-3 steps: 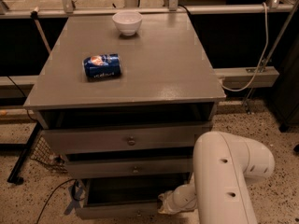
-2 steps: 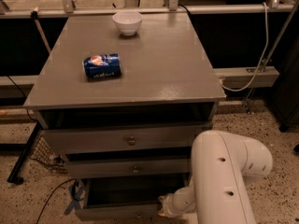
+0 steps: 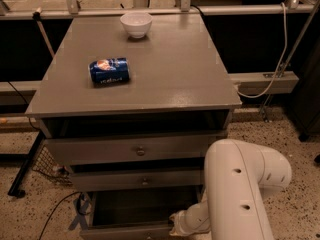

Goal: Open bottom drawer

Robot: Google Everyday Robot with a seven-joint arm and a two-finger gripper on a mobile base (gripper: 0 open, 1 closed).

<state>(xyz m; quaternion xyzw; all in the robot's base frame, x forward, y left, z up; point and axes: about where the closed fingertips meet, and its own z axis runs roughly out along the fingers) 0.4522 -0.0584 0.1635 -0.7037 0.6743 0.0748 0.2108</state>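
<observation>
I should release the bottom drawer with the drawer's front edge further out over the floor before the grey cabinet point(image 3: 145, 236).
The grey cabinet point(image 3: 170, 69) has three stacked drawers. The bottom drawer point(image 3: 125, 232) is pulled out toward the camera, and its dark inside shows above its front edge at the lower frame border. Its knob is just in view. My gripper point(image 3: 176, 226) is low at the right end of the bottom drawer's front, at the end of my white arm point(image 3: 240, 194). The arm hides most of it. The middle drawer point(image 3: 142, 180) and the top drawer point(image 3: 140, 150) each show a small round knob.
A blue can point(image 3: 109, 70) lies on its side on the cabinet top, and a white bowl point(image 3: 136, 23) stands near the back edge. A cable point(image 3: 60, 206) trails on the speckled floor at the left. A rail with cables runs behind.
My arm has shifted slightly left and toward the camera, and the bottom drawer has slid a little further out.
</observation>
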